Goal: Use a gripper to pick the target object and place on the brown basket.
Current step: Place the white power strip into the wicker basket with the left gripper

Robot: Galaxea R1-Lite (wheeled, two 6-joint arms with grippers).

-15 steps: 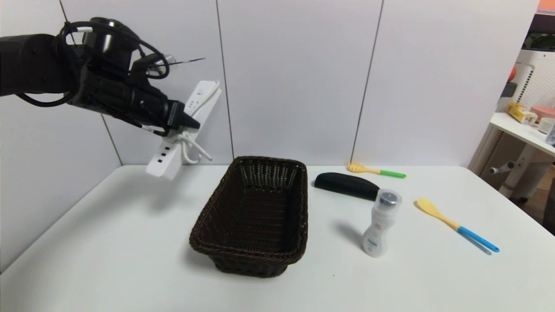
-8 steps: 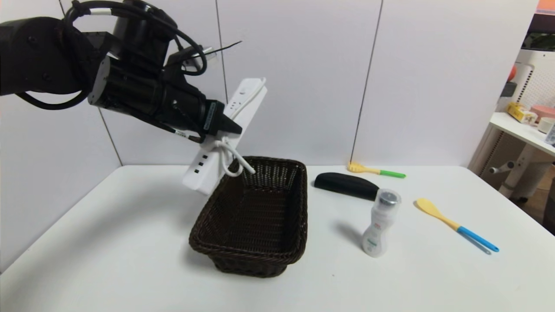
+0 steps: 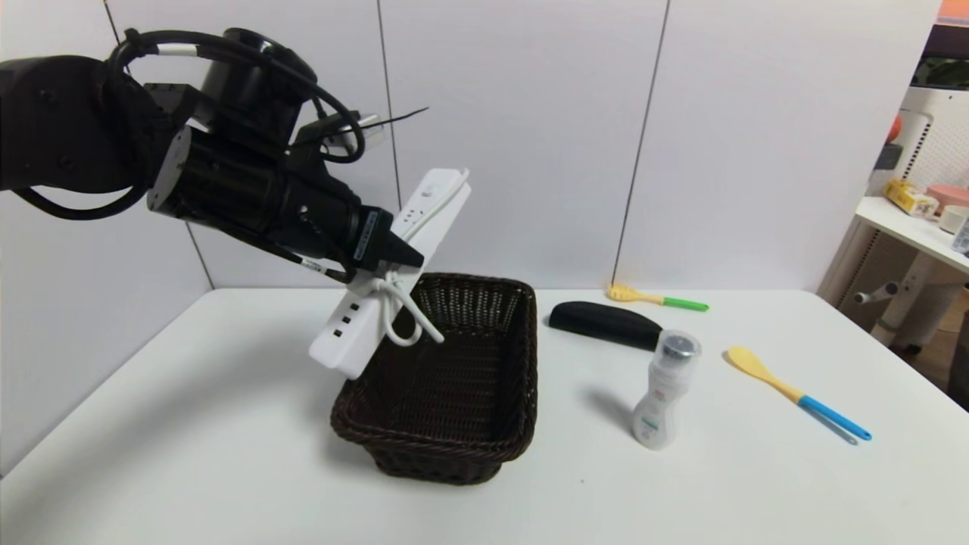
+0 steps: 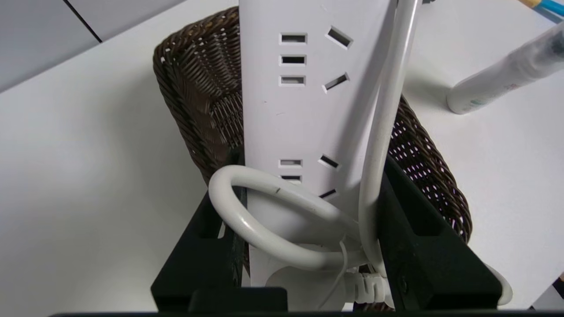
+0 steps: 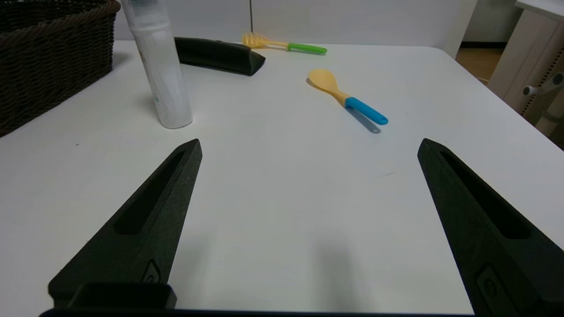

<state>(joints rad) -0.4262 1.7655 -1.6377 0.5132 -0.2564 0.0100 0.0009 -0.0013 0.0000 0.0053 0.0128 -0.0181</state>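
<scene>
The robot's left gripper will let go of the white power strip on the middle of the brown basket's woven bottom (image 3: 449,375).
My left gripper (image 3: 401,257) is shut on the long white power strip (image 3: 412,235), gripping it across its middle together with its bundled white cord. The strip hangs tilted, its lower end over the left rim of the dark brown wicker basket (image 3: 496,446). In the left wrist view my left gripper (image 4: 308,176) has the strip (image 4: 304,105) clamped between its two black fingers, with the basket (image 4: 194,92) below. My right gripper (image 5: 308,149) is open and empty, low over bare table at the right; it does not show in the head view.
A white bottle (image 3: 665,390) stands right of the basket. A black oblong case (image 3: 604,323) and a yellow fork with green handle (image 3: 655,297) lie behind the bottle, and a yellow spoon with blue handle (image 3: 795,392) lies farther right. The white table (image 3: 189,424) meets grey wall panels behind.
My left gripper has carried the power strip rightward from the table's back left corner to over the basket's left rim. The right arm has not moved.
</scene>
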